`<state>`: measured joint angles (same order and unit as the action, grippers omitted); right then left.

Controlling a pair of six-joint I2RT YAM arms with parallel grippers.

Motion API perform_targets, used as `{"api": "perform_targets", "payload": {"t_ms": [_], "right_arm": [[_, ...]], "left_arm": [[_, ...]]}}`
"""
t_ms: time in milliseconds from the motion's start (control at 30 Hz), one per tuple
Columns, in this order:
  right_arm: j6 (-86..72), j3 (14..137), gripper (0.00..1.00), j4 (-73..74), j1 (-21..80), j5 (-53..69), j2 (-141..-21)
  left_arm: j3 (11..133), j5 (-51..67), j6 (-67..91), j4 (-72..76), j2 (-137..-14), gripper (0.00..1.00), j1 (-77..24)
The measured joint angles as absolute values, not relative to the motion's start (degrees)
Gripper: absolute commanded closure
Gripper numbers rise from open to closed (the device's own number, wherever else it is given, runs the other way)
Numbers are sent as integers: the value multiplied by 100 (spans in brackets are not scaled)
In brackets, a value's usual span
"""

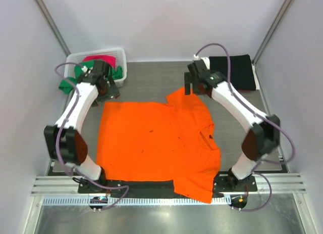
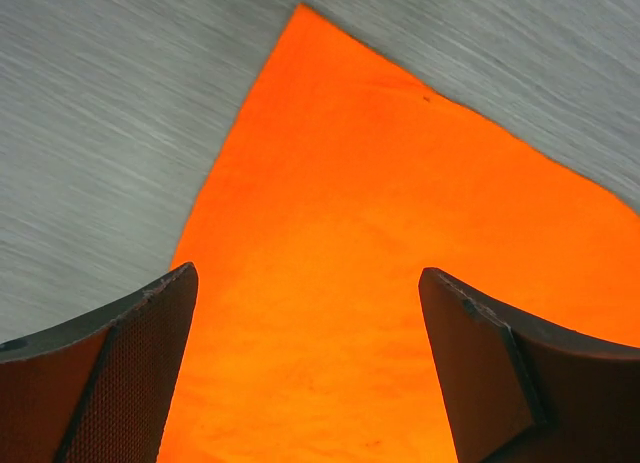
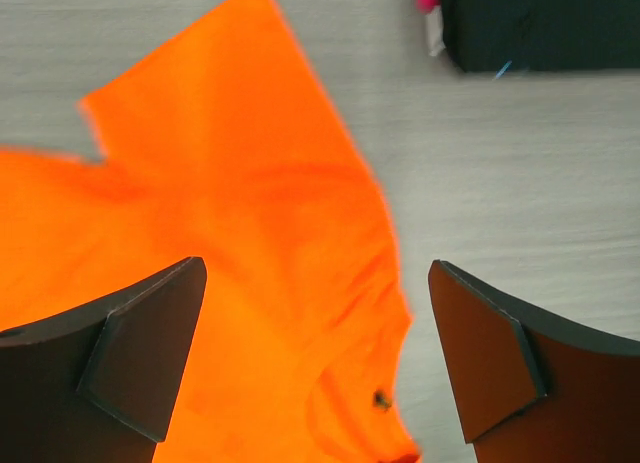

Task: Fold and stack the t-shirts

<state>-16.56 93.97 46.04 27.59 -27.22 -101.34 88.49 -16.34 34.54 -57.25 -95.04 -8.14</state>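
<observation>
My left gripper should next move to the near hem corner point(image 1: 106, 177) of the bright orange t-shirt, next to the base of my left arm, and close there.
The bright orange t-shirt point(image 1: 156, 143) lies spread flat on the table, one sleeve at the far side and one hanging over the near edge. My left gripper point(image 1: 107, 90) is open above its far left corner; in the left wrist view point(image 2: 307, 275) the shirt point(image 2: 380, 233) lies between the jaws. My right gripper point(image 1: 193, 83) is open above the far sleeve; in the right wrist view point(image 3: 318, 267) the shirt point(image 3: 230, 203) lies below. A folded black t-shirt point(image 1: 232, 71) lies at the far right and shows in the right wrist view point(image 3: 540, 23). Green point(image 1: 68, 84) and magenta-pink point(image 1: 100, 59) t-shirts sit in the basket.
A white lattice basket point(image 1: 121, 57) stands at the far left, with the green shirt hanging over its rim. White walls close in the table on three sides. A metal rail point(image 1: 161, 186) runs along the near edge by the arm bases.
</observation>
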Motion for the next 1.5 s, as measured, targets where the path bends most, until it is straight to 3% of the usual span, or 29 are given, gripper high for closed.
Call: {"api": "perform_targets", "payload": {"t_ms": [100, 200, 367, 533, 800, 1100, 1300, 1500], "right_arm": [[-1973, 8291, 0, 4187, 2779, -2102, -8991], [-2296, 7483, 0, 3701, 2768, -1420, -8637], [-2705, 6672, 0, 3282, 2755, -663, -9397], [-2847, 6654, 0, 3162, 2571, -462, -10173], [-2740, 7703, 1, 3216, 1872, -499, -11194], [-2412, 9843, 0, 3514, 1496, -609, -12599], [-2370, 11271, 1, 3994, 1378, -587, -13393], [-2390, 11279, 0, 4346, 1363, -405, -13273]], "left_arm": [[8160, -1636, 3450, -5596, -8678, 8, -814], [7244, -1603, 3564, -5358, -8014, 9, -812], [6005, -1326, 3863, -4888, -7972, 12, -812], [5680, -1164, 4091, -4407, -8597, 14, -812], [5922, -996, 4324, -3769, -9797, 18, -812], [7332, -1000, 4375, -3728, -10892, 19, -812], [7629, -847, 4525, -3605, -11050, 18, -812], [7832, -808, 4464, -3959, -10656, 16, -814]]}}
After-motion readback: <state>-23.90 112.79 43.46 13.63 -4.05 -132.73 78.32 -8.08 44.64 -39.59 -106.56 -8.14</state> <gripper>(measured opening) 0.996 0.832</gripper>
